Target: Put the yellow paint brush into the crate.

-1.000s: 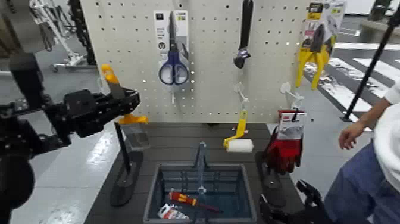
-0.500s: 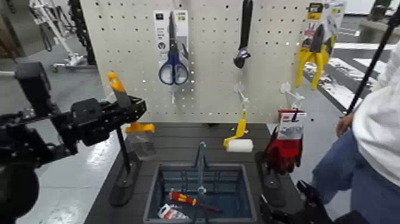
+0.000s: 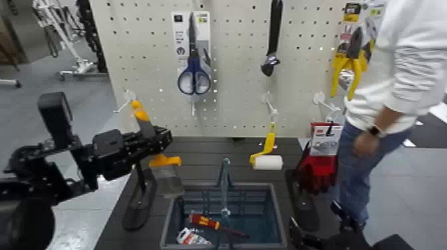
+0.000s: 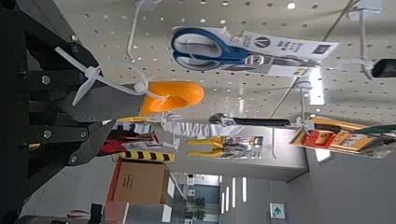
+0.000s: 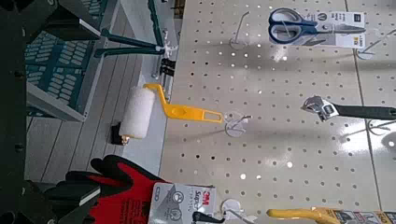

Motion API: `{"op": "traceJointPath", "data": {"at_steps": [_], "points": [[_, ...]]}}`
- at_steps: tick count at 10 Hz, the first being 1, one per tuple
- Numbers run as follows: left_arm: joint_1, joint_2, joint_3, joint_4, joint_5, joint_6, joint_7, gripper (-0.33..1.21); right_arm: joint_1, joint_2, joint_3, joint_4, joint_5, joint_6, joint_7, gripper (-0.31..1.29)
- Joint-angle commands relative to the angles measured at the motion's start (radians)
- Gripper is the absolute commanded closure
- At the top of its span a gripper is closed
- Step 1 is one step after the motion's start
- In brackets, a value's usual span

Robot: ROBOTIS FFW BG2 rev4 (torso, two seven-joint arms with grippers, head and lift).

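I will release the orange-handled scraper, hanging just above the crate's rim, with my left gripper on the red screwdriver (image 3: 209, 227) beside the small packet in the crate.
My left gripper (image 3: 151, 138) is shut on the scraper (image 3: 165, 161), gripping its orange handle. The scraper hangs nearly upright and a little tilted, with the orange tip (image 3: 138, 108) up and the grey blade (image 3: 170, 181) down, just above the crate's left rim. In the left wrist view the orange tip (image 4: 174, 93) sticks out past the dark fingers (image 4: 56, 112). The blue-grey crate (image 3: 279, 216) sits at the front middle of the dark table and holds a red screwdriver (image 3: 205, 223) and a small packet. My right gripper (image 3: 342, 222) rests low at the front right.
A person (image 3: 399, 73) stands at the right, close to the pegboard and table. The board carries scissors (image 3: 193, 72), a wrench (image 3: 272, 40), yellow pliers (image 3: 350, 63), red gloves (image 3: 319, 163) and a yellow-handled roller (image 3: 267, 157). Black board feet (image 3: 141, 199) flank the crate.
My left arm has carried the scraper rightward and down toward the crate's left side. The person has walked in from the right edge up to the pegboard.
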Motion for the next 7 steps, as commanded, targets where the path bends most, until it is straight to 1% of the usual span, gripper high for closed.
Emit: {"op": "traceJointPath", "data": {"at_steps": [1,4,7], "points": [[0.011,-0.018,-0.024,0.071,-0.015,-0.032,-0.005,1.04,-0.001,0.000,0.001,0.000,0.000,0.002,0.000,0.14],[0.012,-0.040,-0.062,0.203,-0.024,-0.101,-0.006,1.04,-0.001,0.000,0.001,0.000,-0.003,0.000,0.002,0.14],[0.008,-0.046,-0.085,0.347,-0.026,-0.156,-0.011,1.04,-0.001,0.005,0.001,0.000,-0.003,0.000,0.002,0.14]]}}
